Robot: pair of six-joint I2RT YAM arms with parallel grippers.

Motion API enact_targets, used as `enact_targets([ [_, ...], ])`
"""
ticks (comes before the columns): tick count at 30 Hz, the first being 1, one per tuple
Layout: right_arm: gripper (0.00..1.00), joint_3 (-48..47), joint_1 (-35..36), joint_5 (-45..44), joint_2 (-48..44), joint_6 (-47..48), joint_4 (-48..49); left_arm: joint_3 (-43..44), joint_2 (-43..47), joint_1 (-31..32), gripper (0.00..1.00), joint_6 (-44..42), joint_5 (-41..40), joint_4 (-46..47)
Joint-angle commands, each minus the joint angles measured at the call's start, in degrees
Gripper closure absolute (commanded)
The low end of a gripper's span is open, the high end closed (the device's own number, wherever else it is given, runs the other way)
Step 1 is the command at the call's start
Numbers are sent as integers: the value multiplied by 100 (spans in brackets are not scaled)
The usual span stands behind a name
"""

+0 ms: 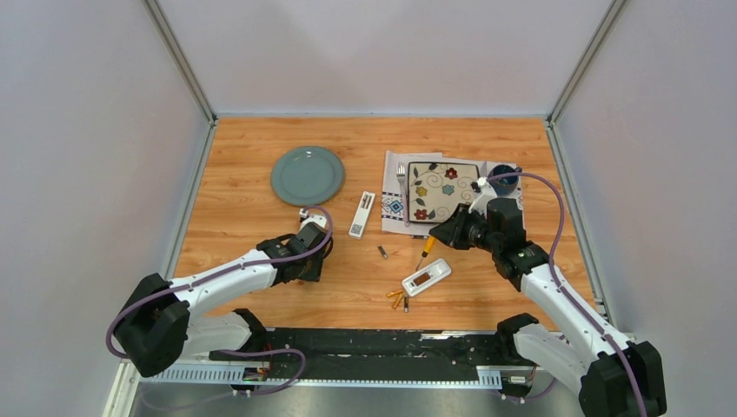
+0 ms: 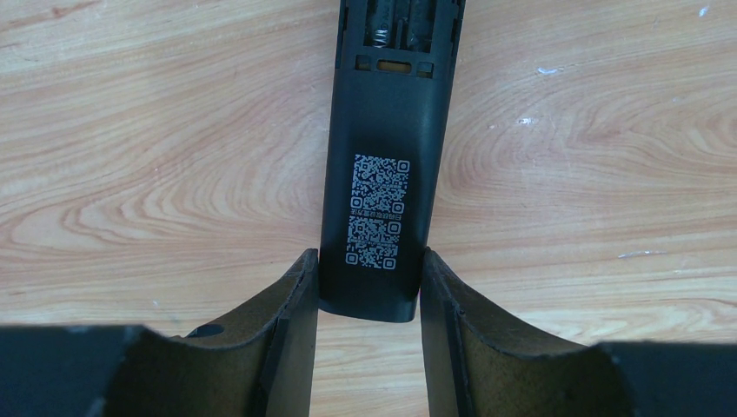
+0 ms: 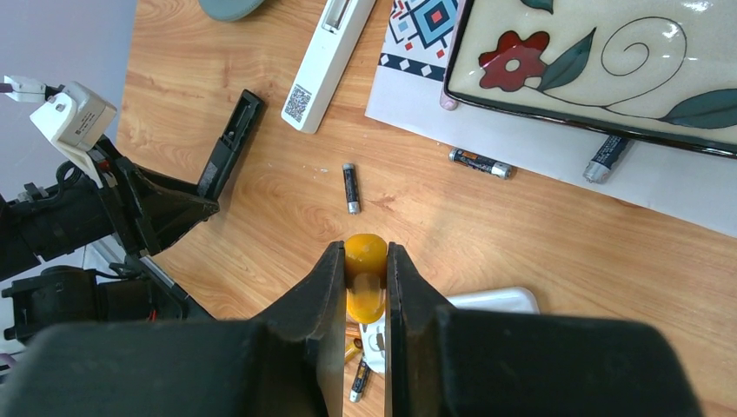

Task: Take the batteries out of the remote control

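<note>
The orange-handled screwdriver will go from my right gripper down on the wood (image 1: 368, 258) (image 3: 304, 193) next to the dark battery, towards the black remote.
My left gripper (image 2: 369, 261) is shut on the near end of a black remote (image 2: 382, 130) lying back-up on the table. Its open battery bay (image 2: 400, 22) shows a spring. My right gripper (image 3: 366, 252) is shut on the orange-handled screwdriver (image 3: 365, 300), held above a white remote (image 1: 426, 278) with an open bay. Gold batteries (image 1: 395, 298) lie next to that remote. One dark battery (image 3: 350, 188) lies on the wood. Two more batteries (image 3: 480, 162) lie on the cloth by the floral plate. A second white remote (image 1: 362, 214) lies further back.
A teal round plate (image 1: 307, 174) sits at the back left. A floral rectangular plate (image 1: 445, 191) rests on a patterned cloth (image 1: 395, 208), with a fork (image 1: 401, 178) and a blue cup (image 1: 504, 180) beside it. Walls enclose the table on three sides.
</note>
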State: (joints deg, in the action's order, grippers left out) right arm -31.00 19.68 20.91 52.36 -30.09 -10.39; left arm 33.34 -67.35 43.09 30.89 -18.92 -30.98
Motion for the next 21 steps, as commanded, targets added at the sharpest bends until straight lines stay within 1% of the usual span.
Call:
enact_targets([
  [1,100,-29,-17,115,11,3,301,234,-15,-20,84,-110,160,154],
  [2,100,-28,-17,115,11,3,310,243,-15,-20,76,-127,169,189],
  [3,100,-28,-17,115,11,20,301,234,-15,-20,62,-145,221,206],
  [5,100,-37,-17,124,11,20,284,252,3,-20,50,-154,213,189],
  [6,100,-37,-8,124,3,20,283,252,29,-20,41,-154,230,189],
  [9,100,-20,-17,124,-6,12,319,199,178,-20,29,-163,239,233],
  [12,100,-37,-17,142,11,12,310,155,327,-20,23,-189,274,286],
  [16,100,-20,-17,151,2,12,336,129,416,-29,19,-233,415,356],
  [21,100,-37,-17,159,29,29,319,67,425,-46,18,-251,600,558],
])
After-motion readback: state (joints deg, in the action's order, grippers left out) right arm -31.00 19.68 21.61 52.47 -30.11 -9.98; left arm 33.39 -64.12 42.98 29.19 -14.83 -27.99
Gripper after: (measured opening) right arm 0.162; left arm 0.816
